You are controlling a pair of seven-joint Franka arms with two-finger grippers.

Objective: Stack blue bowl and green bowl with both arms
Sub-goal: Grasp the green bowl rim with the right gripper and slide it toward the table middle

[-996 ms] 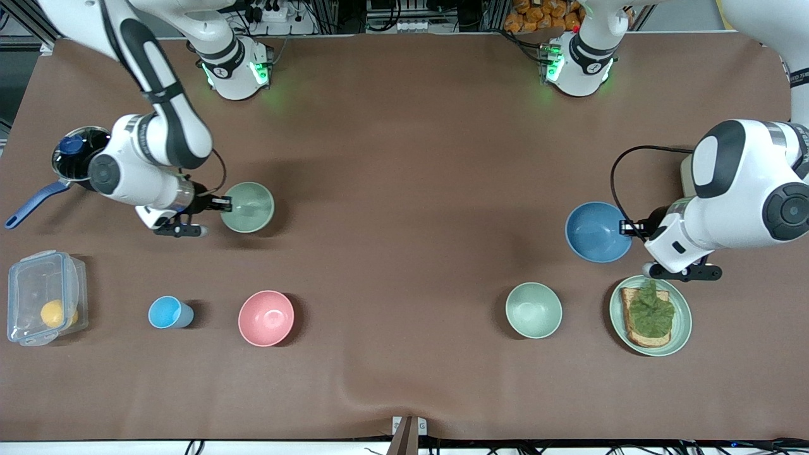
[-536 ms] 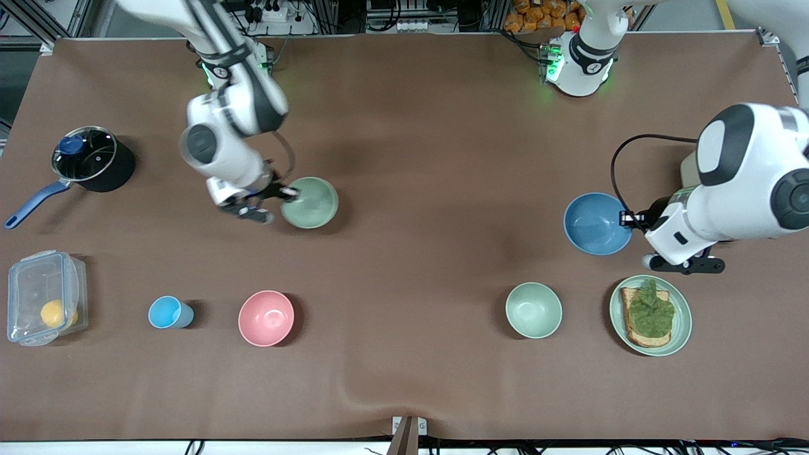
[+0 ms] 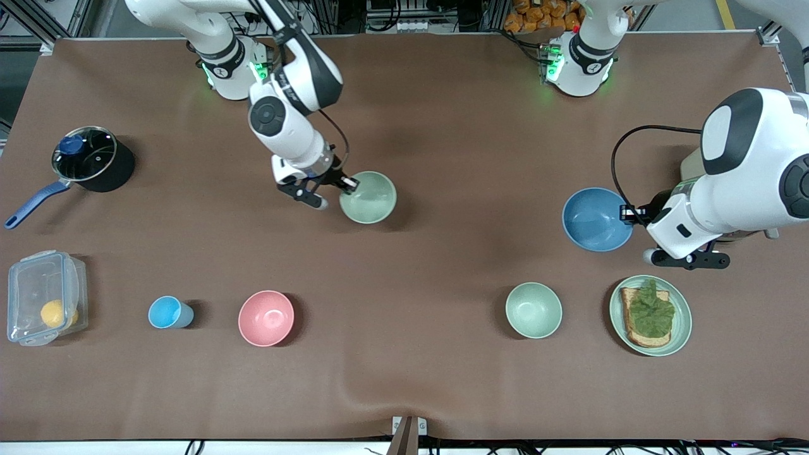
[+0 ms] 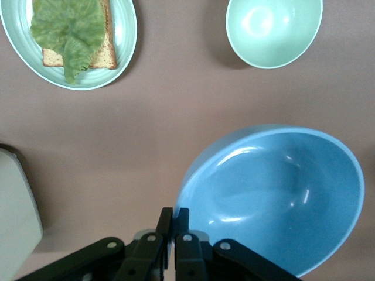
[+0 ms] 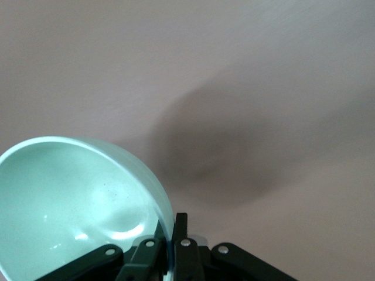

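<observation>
I need to release the green bowl from my right gripper on the bare table (image 3: 429, 206) short of the blue bowl, and short of the other mint-green bowl.
My right gripper (image 3: 349, 184) is shut on the rim of the green bowl (image 3: 369, 198) and holds it tilted over the middle of the table. In the right wrist view the fingers (image 5: 181, 225) pinch the bowl's wall (image 5: 70, 199), with the bowl's shadow on the cloth below. My left gripper (image 3: 626, 213) is shut on the rim of the blue bowl (image 3: 596, 220) and holds it well above the table at the left arm's end. In the left wrist view the gripper (image 4: 174, 214) clamps the blue bowl's edge (image 4: 275, 193).
A mint-green bowl (image 3: 533, 309) and a green plate (image 3: 681, 321) with toast and lettuce lie nearer the front camera than the blue bowl. A pink bowl (image 3: 266, 318), a light-blue cup (image 3: 167, 312), a clear container (image 3: 44, 297) and a lidded pot (image 3: 88, 158) stand toward the right arm's end.
My right arm has carried the green bowl from its end of the table toward the middle. My left gripper has lifted the blue bowl slightly and shifted little.
</observation>
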